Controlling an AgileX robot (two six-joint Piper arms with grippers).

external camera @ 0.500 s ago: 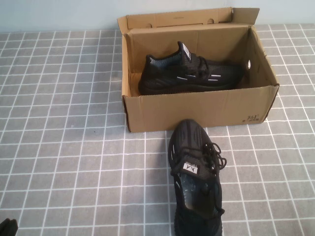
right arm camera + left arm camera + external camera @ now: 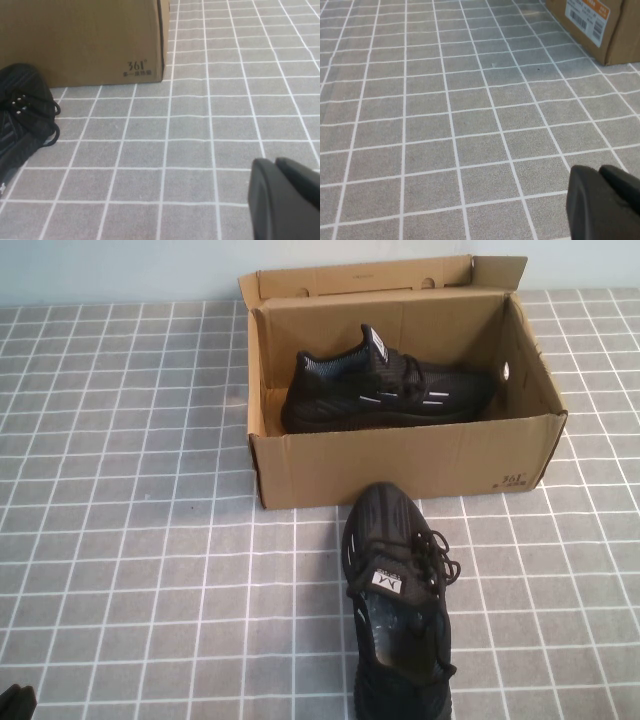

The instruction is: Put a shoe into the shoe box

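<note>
The loose black sneaker is next, and my right gripper will go to it and close on the sneaker's opening edge [image 2: 434, 614] beside the tongue, where the laces hang out.
An open brown cardboard shoe box [image 2: 400, 462] stands at the back middle of the table. One black sneaker [image 2: 385, 390] sits upright on its sole inside it, toe to the right. A second black sneaker [image 2: 398, 610] stands on the table in front of the box, toe toward it; its toe also shows in the right wrist view [image 2: 22, 120]. My left gripper [image 2: 600, 172] is shut and empty, low over the table at the near left [image 2: 15, 702], far from the box corner [image 2: 600, 25]. My right gripper [image 2: 277, 165] is shut and empty, low over the tiles to the right of the loose shoe, out of the high view.
The table is covered with a grey cloth with a white grid [image 2: 130, 490]. The box lid flap [image 2: 360, 280] stands up at the back. A pale wall runs behind the table.
</note>
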